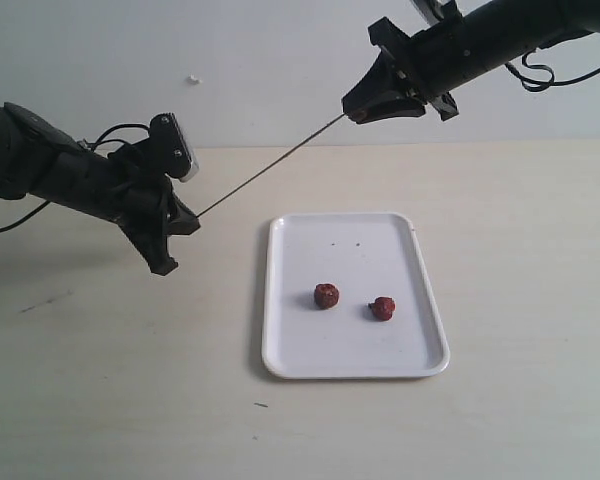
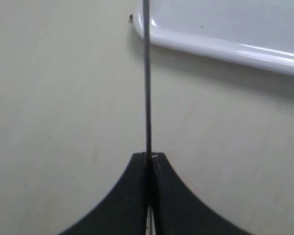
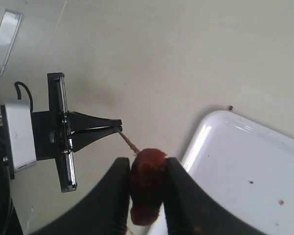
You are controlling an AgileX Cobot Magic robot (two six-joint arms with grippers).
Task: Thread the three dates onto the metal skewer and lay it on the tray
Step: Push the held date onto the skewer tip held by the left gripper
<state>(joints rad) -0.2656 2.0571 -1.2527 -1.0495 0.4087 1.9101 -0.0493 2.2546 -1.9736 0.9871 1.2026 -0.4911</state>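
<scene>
The robot's right gripper will release the dark red date on the upper part of the metal skewer (image 1: 280, 96), below the skewer's tip.
My left gripper (image 1: 192, 220) is shut on one end of the thin metal skewer (image 1: 270, 168), which slants up to the right above the table. At its upper end my right gripper (image 1: 358, 112) is shut on a dark red date (image 3: 147, 183), with the skewer (image 3: 129, 142) meeting the fruit. In the left wrist view the skewer (image 2: 147, 83) runs straight out from the closed fingers (image 2: 137, 196). Two more dates lie on the white tray (image 1: 290, 350): one (image 1: 326, 295) near the middle, one (image 1: 382, 308) to its right.
The tray's rim (image 2: 220, 49) lies just beyond the left gripper. Bare beige table (image 1: 100, 400) surrounds the tray. A small dark crumb (image 3: 230, 107) sits by the tray's corner. The left arm's camera housing (image 3: 17, 137) faces the right gripper.
</scene>
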